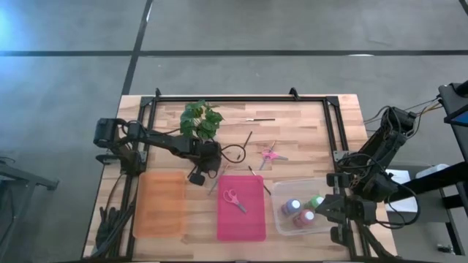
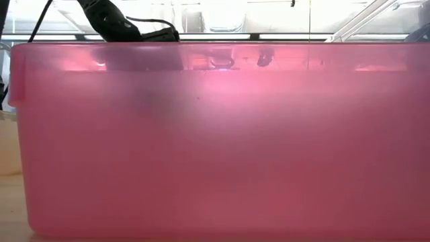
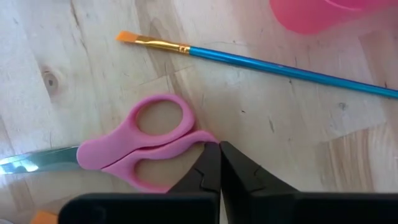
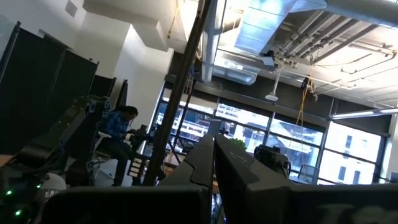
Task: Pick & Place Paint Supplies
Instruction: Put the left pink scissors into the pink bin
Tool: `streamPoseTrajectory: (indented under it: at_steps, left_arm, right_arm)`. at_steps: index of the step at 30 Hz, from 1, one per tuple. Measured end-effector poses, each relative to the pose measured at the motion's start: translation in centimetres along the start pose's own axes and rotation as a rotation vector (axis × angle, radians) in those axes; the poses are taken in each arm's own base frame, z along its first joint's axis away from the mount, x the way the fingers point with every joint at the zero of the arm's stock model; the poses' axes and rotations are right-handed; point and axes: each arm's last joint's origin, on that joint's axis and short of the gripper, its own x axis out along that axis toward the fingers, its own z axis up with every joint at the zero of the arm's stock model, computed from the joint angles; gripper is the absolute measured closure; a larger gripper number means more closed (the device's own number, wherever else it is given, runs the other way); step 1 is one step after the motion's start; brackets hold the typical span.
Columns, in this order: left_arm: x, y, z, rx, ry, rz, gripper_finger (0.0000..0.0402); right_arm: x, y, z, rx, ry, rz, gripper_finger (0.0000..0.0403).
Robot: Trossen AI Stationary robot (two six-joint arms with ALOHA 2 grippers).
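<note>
The fingers of my left gripper are closed at the far end of the scissors' loop, so they should open, back away, turn and grab the scissors' handle nearer the blades (image 3: 124,168).
In the left wrist view a pair of pink-handled scissors (image 3: 146,146) lies flat on the wood, blades pointing away from my fingers. A blue-handled brush (image 3: 273,65) lies beyond it. My left gripper (image 3: 219,148) is shut and points down at the table, its tips at the scissors' handle. From above, my left gripper (image 1: 213,157) hides that pair. Another pair of scissors (image 1: 269,155) lies on the table to its right, and a third (image 1: 234,199) lies in the pink tray (image 1: 252,223). Three paint bottles (image 1: 303,212) stand in a clear bin. My right gripper (image 1: 327,209) is shut and raised well above the table. My left gripper comes from above with shut fingers. One fingertip (image 3: 210,155) stands right at the scissors' handle where the two pink loops meet (image 3: 202,138). I cannot tell whether it touches the handle. The scissors lie flat on the wood.
A leafy potted plant (image 1: 201,120) stands just behind my left gripper. Thin brushes (image 1: 259,118) lie scattered on the far and middle table. An orange tray (image 1: 159,203) sits left of the pink one. The pink tray's wall (image 2: 215,148) fills the low view. A person (image 4: 121,127) sits in the room beyond.
</note>
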Motion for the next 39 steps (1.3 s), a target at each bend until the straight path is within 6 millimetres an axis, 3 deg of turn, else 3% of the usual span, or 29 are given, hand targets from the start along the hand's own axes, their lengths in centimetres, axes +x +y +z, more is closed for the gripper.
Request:
streamPoseTrajectory:
  at_steps: [14,29,39]
  left_arm:
    - [-0.7,0.1,0.6,0.002,0.033,-0.02,0.04]
    - [-0.7,-2.2,0.9,-0.019,0.092,-0.065,0.0401]
    - [-0.8,-3.3,1.0,-0.047,0.122,-0.084,0.0364]
  right_arm:
    - [0.0,0.0,0.0,0.001,0.0,0.0,0.0394]
    - [0.0,0.0,0.0,0.001,0.0,0.0,0.0394]
    - [0.0,0.0,0.0,0.003,0.001,0.001,0.0394]
